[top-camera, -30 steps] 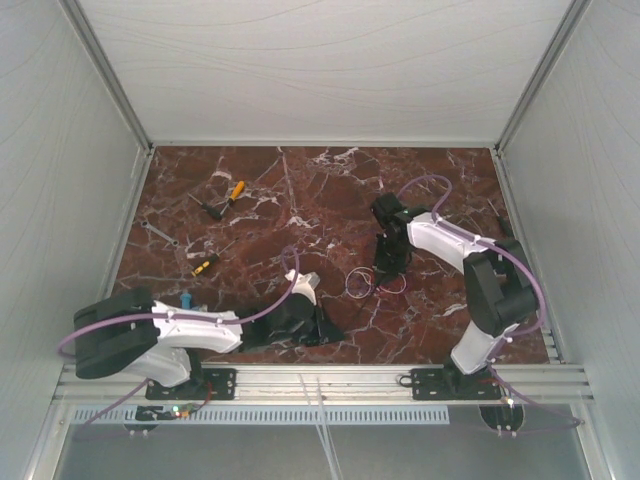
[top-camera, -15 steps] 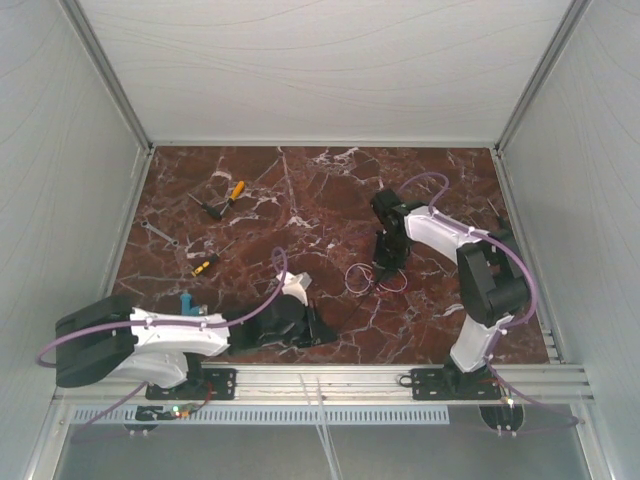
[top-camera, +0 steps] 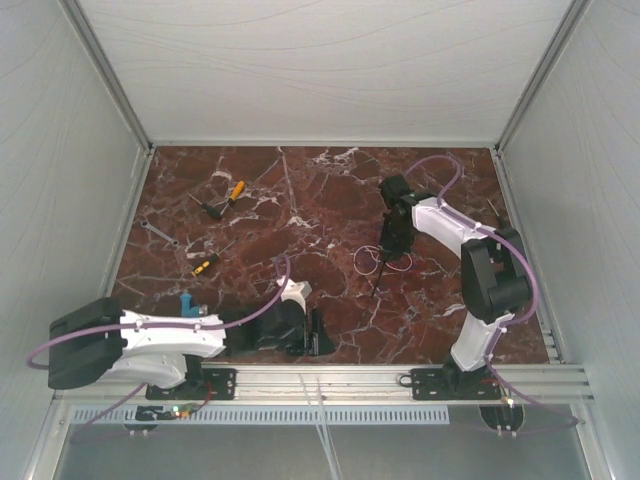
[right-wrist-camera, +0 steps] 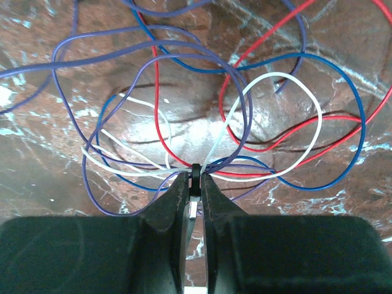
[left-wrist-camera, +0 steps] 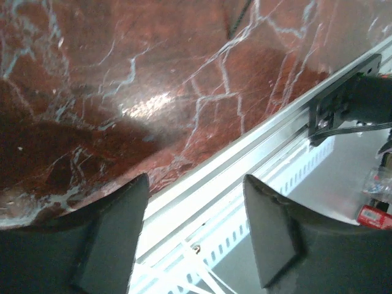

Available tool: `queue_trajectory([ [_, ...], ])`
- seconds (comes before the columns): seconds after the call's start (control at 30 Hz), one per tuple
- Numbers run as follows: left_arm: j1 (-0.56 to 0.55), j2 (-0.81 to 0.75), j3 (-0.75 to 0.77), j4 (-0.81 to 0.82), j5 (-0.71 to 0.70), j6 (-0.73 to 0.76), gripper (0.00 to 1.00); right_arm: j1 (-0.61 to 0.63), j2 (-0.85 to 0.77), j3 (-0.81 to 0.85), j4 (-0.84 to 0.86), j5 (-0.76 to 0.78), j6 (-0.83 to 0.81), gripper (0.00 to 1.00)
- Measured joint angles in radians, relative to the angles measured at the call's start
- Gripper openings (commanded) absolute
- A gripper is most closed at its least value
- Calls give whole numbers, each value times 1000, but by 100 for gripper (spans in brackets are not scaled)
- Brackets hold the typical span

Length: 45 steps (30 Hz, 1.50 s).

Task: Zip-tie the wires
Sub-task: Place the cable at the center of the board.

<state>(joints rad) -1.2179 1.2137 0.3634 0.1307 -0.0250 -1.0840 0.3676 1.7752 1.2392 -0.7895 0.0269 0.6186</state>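
I should release the tied wires from my right gripper on the back-middle marble (top-camera: 319,211), next to the pale patch that faces the orange-handled screwdrivers.
The wires (right-wrist-camera: 220,166), thin loops of purple, blue, red and white, are gathered by a black zip tie (right-wrist-camera: 195,173). My right gripper (right-wrist-camera: 195,184) is shut on that tie, and the loops fan out over the marble beyond its fingertips. From above, the wires (top-camera: 368,260) hang at the right gripper (top-camera: 392,250) right of the table's centre, with a thin dark tail (top-camera: 377,282) slanting down from them. My left gripper (left-wrist-camera: 196,179) stands open with nothing between its fingers, low at the near edge (top-camera: 316,335) and far from the wires.
Two orange-handled screwdrivers (top-camera: 235,190) (top-camera: 205,265) and a small wrench (top-camera: 158,233) lie at the left back. An aluminium rail (left-wrist-camera: 245,160) runs along the near edge, with white zip ties (top-camera: 320,400) across it. Grey walls close in the sides.
My left gripper has opened and its arm has drawn back toward the near left. The right gripper has carried the wires a little farther back and to the right.
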Motion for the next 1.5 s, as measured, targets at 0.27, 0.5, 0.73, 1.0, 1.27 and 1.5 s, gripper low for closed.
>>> queue_trajectory([
  [0.27, 5, -65, 183, -204, -144, 111, 100, 1, 0, 119, -11, -35, -37, 0],
  [0.5, 77, -176, 277, -403, -261, 197, 100, 14, 6, 285, -43, -68, -131, 0],
  [0.73, 187, -367, 278, -546, -317, 259, 100, 79, 172, 630, -89, -48, -190, 0],
  [1.0, 197, -540, 285, -681, -373, 286, 100, 186, 395, 1030, -160, 83, -257, 0],
  [1.27, 199, -664, 277, -760, -414, 306, 100, 239, 423, 1129, -87, 199, -388, 0],
  [1.5, 199, -720, 263, -765, -420, 326, 100, 273, 491, 1067, -55, 180, -431, 0],
])
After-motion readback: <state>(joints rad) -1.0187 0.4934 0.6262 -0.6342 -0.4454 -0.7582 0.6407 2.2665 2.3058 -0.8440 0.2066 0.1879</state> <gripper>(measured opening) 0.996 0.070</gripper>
